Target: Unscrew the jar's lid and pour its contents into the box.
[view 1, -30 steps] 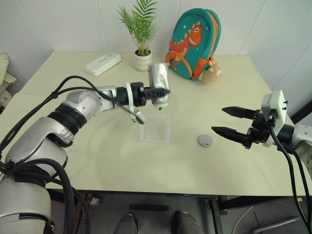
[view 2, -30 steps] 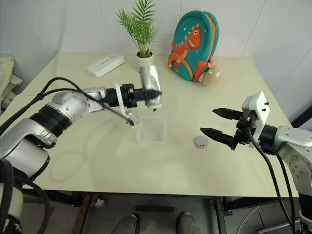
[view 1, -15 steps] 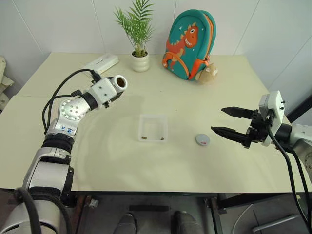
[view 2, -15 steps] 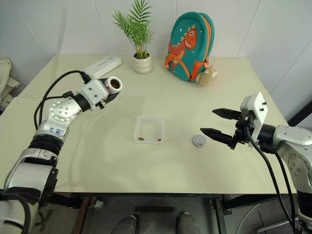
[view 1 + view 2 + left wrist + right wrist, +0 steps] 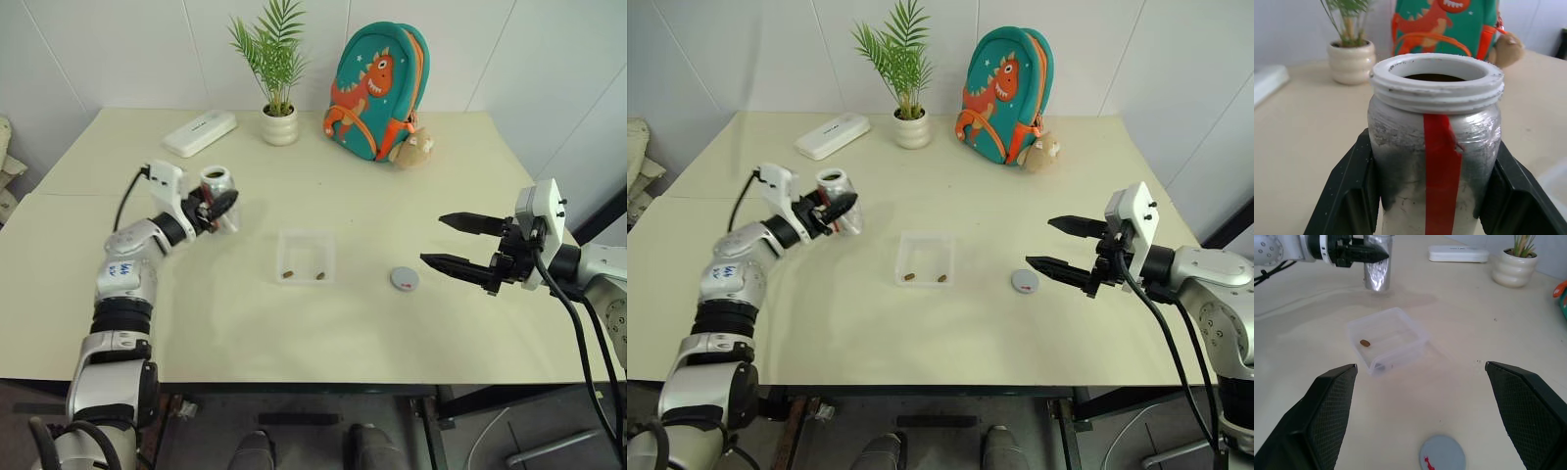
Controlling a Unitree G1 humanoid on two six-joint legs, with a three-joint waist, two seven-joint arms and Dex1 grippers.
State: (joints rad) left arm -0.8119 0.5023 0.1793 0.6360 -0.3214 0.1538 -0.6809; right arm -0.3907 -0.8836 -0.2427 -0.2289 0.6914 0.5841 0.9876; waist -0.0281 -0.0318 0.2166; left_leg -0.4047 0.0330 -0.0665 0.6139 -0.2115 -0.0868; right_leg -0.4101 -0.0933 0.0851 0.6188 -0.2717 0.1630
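Note:
My left gripper should set the jar down upright on the bare table (image 5: 227, 251), next to the clear box.
The jar (image 5: 217, 185) stands upright with its mouth open, left of the box (image 5: 284, 257), and its red band (image 5: 1440, 171) faces the wrist camera. My left gripper (image 5: 221, 206) is shut on the jar, a black finger (image 5: 1352, 196) on either side. I cannot tell whether the jar's base touches the table. Two brown pellets of the contents (image 5: 289, 273) lie in the clear box. The grey lid (image 5: 403, 279) lies flat on the table right of the box. My right gripper (image 5: 436, 239) hovers open beside the lid, holding nothing.
At the back of the table stand a white plant pot (image 5: 279, 125), a long white case (image 5: 200, 132) and a teal dinosaur backpack (image 5: 377, 88) with a small plush toy (image 5: 416, 147). The table's front edge (image 5: 313, 384) runs below the box.
My left arm swung left and down from above the box and rolled the jar from tipped over to upright. Pellets now lie in the box. The right gripper stayed put.

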